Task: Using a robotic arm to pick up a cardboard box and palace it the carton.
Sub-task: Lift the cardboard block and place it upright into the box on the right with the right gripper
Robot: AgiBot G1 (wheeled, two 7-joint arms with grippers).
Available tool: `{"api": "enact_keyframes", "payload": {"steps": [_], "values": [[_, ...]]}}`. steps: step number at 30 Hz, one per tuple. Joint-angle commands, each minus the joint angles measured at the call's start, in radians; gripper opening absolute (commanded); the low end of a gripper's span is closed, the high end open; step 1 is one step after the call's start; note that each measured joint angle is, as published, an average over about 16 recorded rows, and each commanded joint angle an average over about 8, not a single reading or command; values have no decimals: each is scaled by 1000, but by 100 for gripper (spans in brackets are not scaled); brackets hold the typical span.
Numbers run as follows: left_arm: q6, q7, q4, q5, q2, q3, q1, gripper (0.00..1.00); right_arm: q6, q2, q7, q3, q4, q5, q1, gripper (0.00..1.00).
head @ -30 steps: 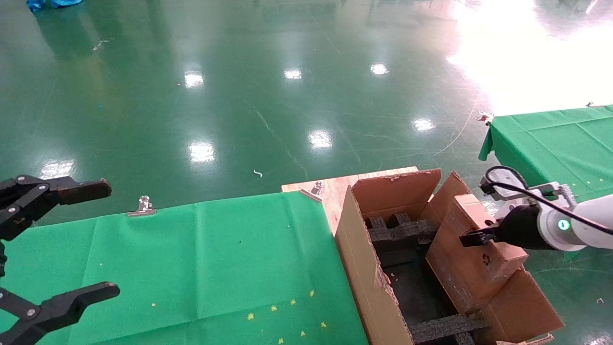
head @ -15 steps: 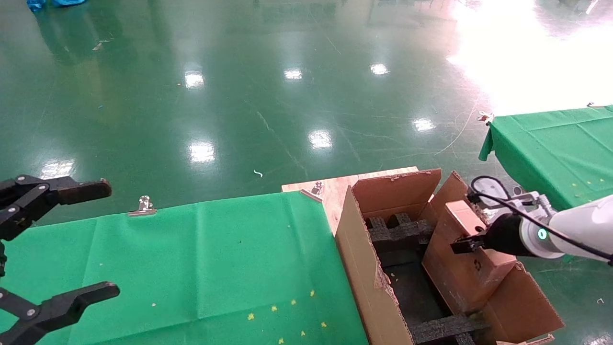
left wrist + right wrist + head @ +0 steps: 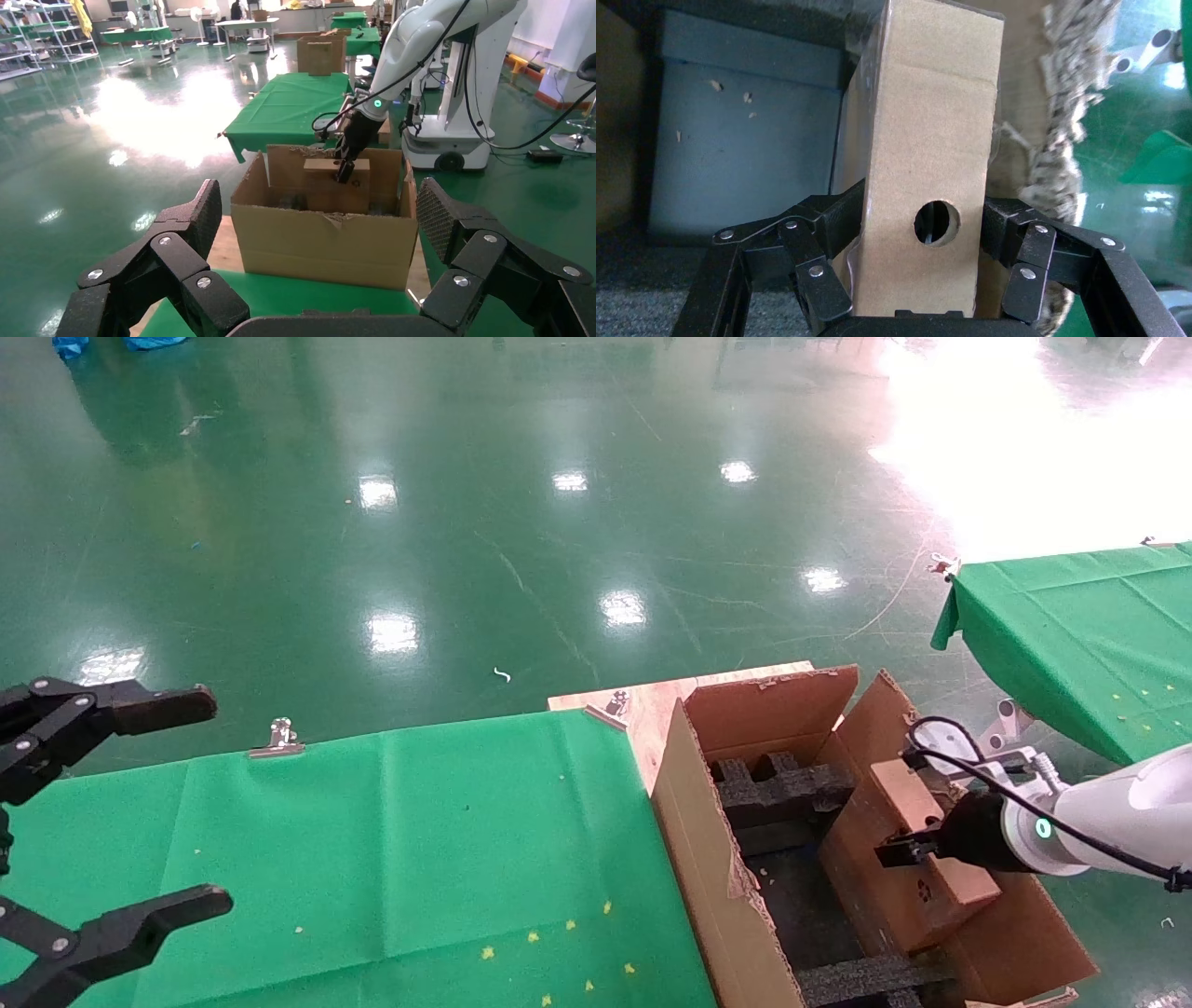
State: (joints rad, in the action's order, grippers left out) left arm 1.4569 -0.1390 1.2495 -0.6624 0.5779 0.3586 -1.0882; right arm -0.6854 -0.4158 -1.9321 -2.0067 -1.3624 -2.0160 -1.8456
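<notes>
The cardboard box will go down from my right gripper between the black foam inserts, against the carton's side (image 3: 858, 878) (image 3: 877, 154) by the white arm.
The small brown cardboard box (image 3: 931, 882) with a round hole hangs in my right gripper, partway down inside the large torn-flapped carton (image 3: 694, 840), against its right wall. My right gripper (image 3: 896, 850), on the white arm with the green ring light, is shut on the box's two sides. In the right wrist view the fingers (image 3: 828, 225) press the box (image 3: 926, 126) from both sides, over the carton's dark floor. The left wrist view shows the carton (image 3: 330, 239) with the box (image 3: 316, 189) sticking up in it. My left gripper (image 3: 209, 798) is open and empty at the far left, over the green table.
Black foam inserts (image 3: 782, 784) line the carton's far end and near end. The carton stands on the bare wooden end of a green-clothed table (image 3: 419, 840) with metal clips (image 3: 652, 700). A second green table (image 3: 1071, 617) stands at the right.
My right gripper has gone down and slightly toward me with the box, so the box sits lower inside the carton. The left gripper has not moved.
</notes>
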Motion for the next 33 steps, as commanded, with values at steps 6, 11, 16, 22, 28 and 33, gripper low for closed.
{"api": "enact_keyframes", "payload": {"steps": [6, 11, 16, 22, 28, 33], "values": [[0, 0, 0, 0, 0, 0, 0, 100, 2, -13, -25, -11, 2, -4, 30, 0], [0, 0, 0, 0, 0, 0, 0, 100, 4, -27, -51, -18, 5, -20, 52, 0], [0, 0, 0, 0, 0, 0, 0, 100, 3, -44, -81, -24, 10, -42, 74, 0], [0, 0, 0, 0, 0, 0, 0, 100, 3, -68, -120, -30, 22, -71, 102, 0], [0, 0, 0, 0, 0, 0, 0, 100, 10, -93, -154, -32, 44, -103, 125, 0], [0, 0, 0, 0, 0, 0, 0, 100, 15, -107, -163, -31, 56, -121, 133, 38]]}}
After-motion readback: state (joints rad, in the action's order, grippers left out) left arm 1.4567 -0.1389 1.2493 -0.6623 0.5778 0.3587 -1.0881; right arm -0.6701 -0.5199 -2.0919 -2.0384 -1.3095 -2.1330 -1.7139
